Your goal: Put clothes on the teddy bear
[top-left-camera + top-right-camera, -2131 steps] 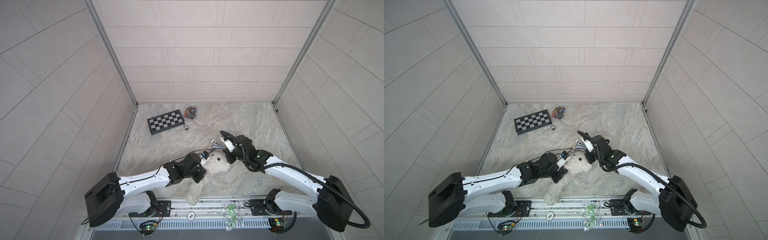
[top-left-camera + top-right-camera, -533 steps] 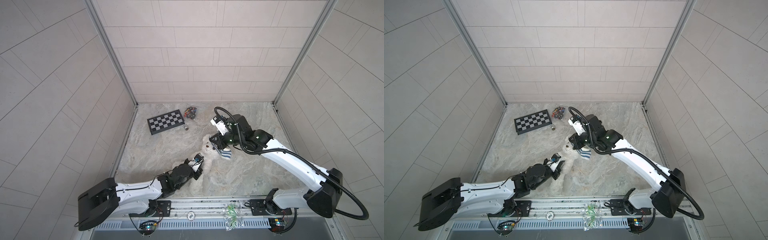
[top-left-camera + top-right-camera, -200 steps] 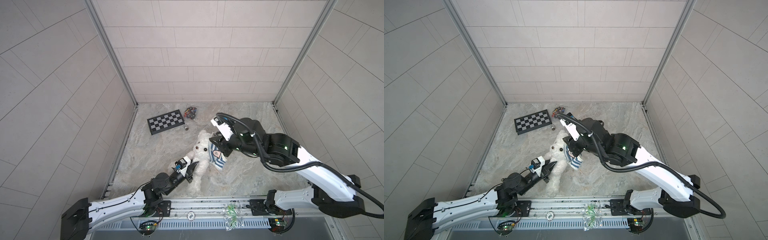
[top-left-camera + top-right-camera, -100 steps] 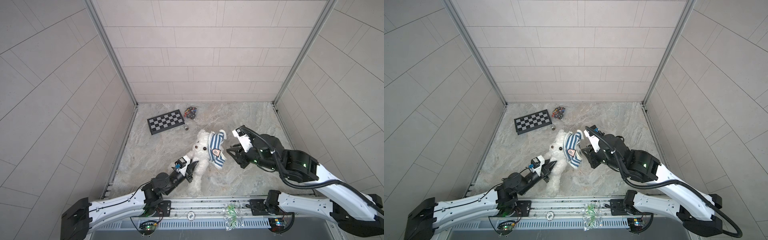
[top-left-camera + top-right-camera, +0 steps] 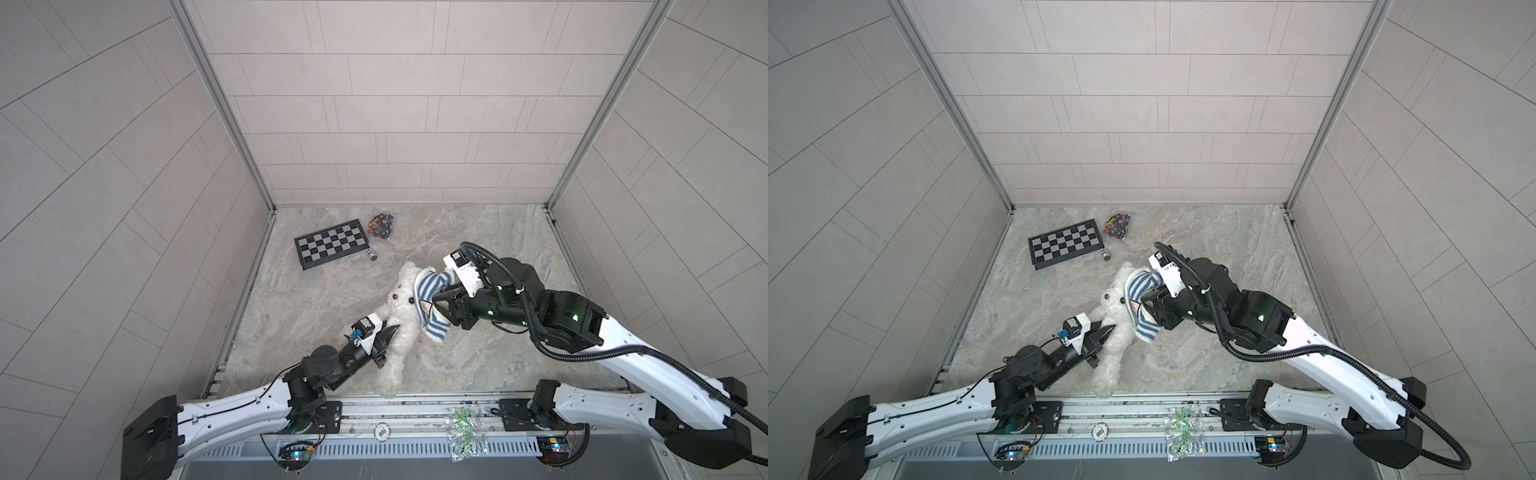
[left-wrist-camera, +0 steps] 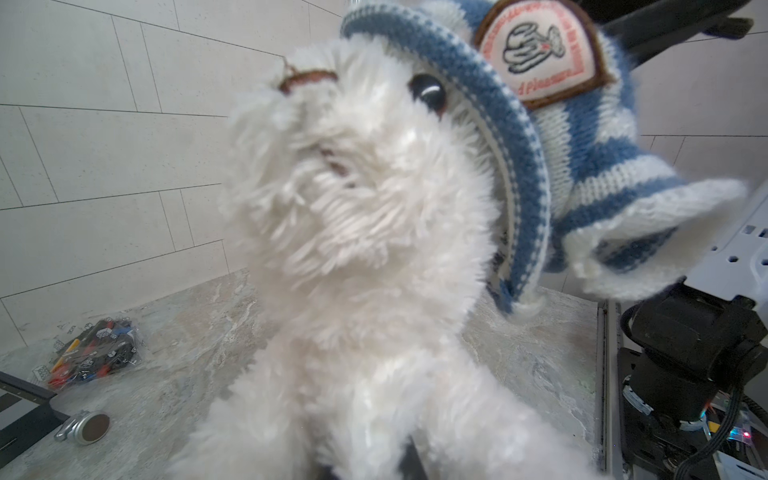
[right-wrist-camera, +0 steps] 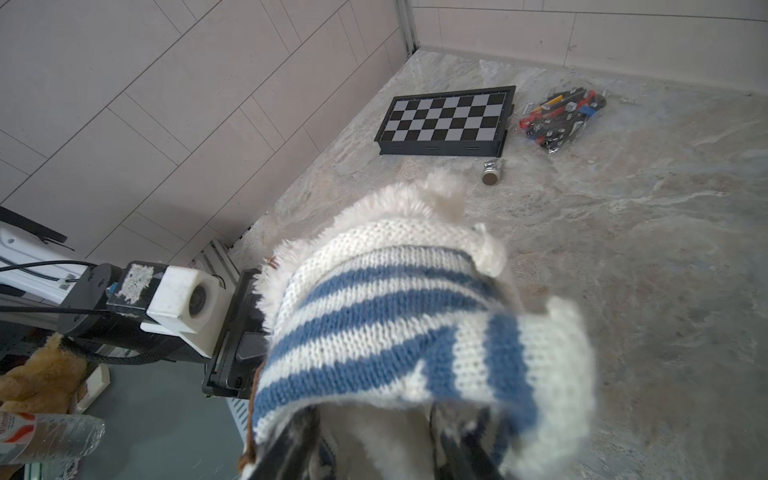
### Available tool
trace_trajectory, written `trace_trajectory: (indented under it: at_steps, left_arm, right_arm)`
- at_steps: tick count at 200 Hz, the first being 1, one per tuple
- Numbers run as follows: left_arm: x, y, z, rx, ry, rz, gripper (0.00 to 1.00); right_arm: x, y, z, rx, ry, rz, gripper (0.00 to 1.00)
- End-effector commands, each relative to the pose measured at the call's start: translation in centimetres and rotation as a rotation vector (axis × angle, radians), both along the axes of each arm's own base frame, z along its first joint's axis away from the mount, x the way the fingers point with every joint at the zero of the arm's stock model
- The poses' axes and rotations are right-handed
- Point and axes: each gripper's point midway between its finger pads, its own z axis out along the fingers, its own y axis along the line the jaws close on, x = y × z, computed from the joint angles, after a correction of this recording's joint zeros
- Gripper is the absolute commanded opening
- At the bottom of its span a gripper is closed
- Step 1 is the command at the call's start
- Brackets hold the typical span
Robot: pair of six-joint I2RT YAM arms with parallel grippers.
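My left gripper holds the bear's body that the shirt must cover. My right gripper should grip the fur inside the collar point(image 7: 384, 436), so that my left gripper is free to pull.
My left gripper point(image 5: 388, 332) holds the white fluffy teddy bear point(image 5: 399, 328) up off the marble floor. It is shut on the bear's body, with fur all round its dark fingers point(image 6: 411, 461). A blue-and-white striped shirt point(image 5: 430, 303) with a chest badge sits over the back and side of the bear's head, leaving the face bare. My right gripper point(image 5: 437, 303) is at the shirt. In the right wrist view its jaws stand apart under the shirt's hem point(image 7: 395, 328), with white fur between them. Both top views show the same, bear point(image 5: 1113, 332) and shirt point(image 5: 1142, 307).
A folded chessboard point(image 5: 331, 244) lies at the back left. Beside it are a clear bag of small coloured parts point(image 5: 381, 219) and a small metal cylinder point(image 5: 371, 255). Tiled walls close in three sides. A clear bag of green bits point(image 5: 461, 432) rests on the front rail.
My right gripper, drawn back to the right half a second ago, has returned to the shirt on the bear's head with its jaws wider. The left gripper holds the bear still.
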Motion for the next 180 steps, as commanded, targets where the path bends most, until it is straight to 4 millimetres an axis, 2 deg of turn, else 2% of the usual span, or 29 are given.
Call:
trace_trajectory:
  at_steps: [1,29,64,83,135,180]
  left_arm:
    - [-0.7,-0.3,1.9,-0.055,-0.033,-0.041,0.00]
    - [-0.8,-0.4,1.9,-0.055,-0.035,-0.050,0.00]
    - [-0.9,-0.5,2.1,-0.057,-0.037,-0.059,0.00]
    - [-0.9,-0.6,2.2,-0.065,-0.036,-0.060,0.00]
    - [0.2,-0.9,2.2,-0.020,-0.027,-0.011,0.00]
    - [1.4,-1.3,1.4,0.048,-0.011,0.044,0.00]
  right_arm:
    - [0.4,1.0,0.7,0.037,-0.004,0.023,0.46]
    - [1.1,1.2,0.6,0.030,-0.008,0.014,0.47]
    - [1.8,1.6,-0.1,0.047,0.009,0.010,0.55]
    - [1.9,2.1,-0.1,0.068,0.014,0.017,0.54]
    - [2.0,4.1,-0.8,0.090,0.045,0.081,0.38]
    - [2.9,3.3,-1.6,0.077,0.035,0.095,0.09]
